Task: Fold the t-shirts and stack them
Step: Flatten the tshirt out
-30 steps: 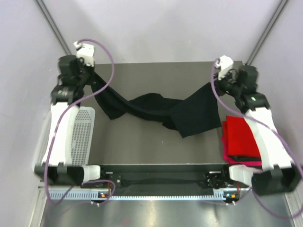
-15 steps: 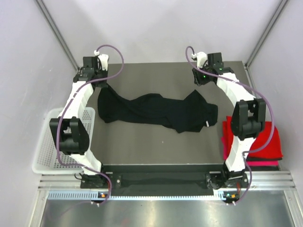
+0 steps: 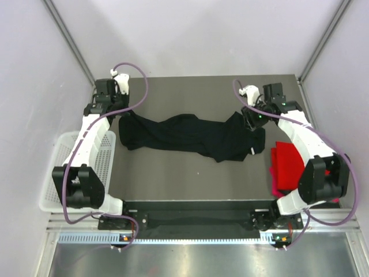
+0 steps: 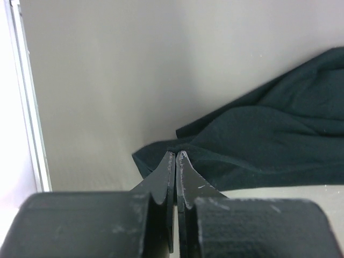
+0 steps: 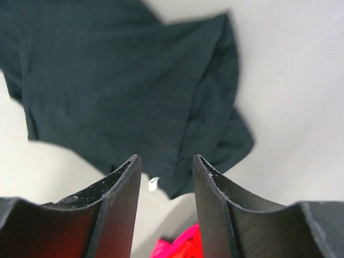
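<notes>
My right gripper needs to go to the black t-shirt next and close on its upper layer's corner (image 3: 252, 145) (image 5: 171, 177) next to the small white label.
A large black t-shirt (image 3: 190, 133) lies stretched left to right across the dark table (image 3: 190, 173). My left gripper (image 3: 119, 114) is at its far-left corner. In the left wrist view the jaws are shut (image 4: 176, 153), with the edge of the black cloth (image 4: 269, 140) pinched at the tips. My right gripper (image 3: 252, 122) hovers over the shirt's right end. It stands open (image 5: 166, 157) with nothing between the fingers, above the black cloth (image 5: 118, 80) and its small white label (image 5: 153, 184). A folded red t-shirt (image 3: 288, 167) lies on a magenta one (image 3: 278, 189) at the right edge.
A white mesh basket (image 3: 57, 173) hangs off the table's left edge beside the left arm. The red and magenta pile (image 5: 183, 244) lies just below the right fingers in the right wrist view. Grey walls close the table in at the back and sides.
A second ago the black shirt hung between both raised grippers. It now lies on the table. The right gripper has opened and let go of its end, while the left stays shut.
</notes>
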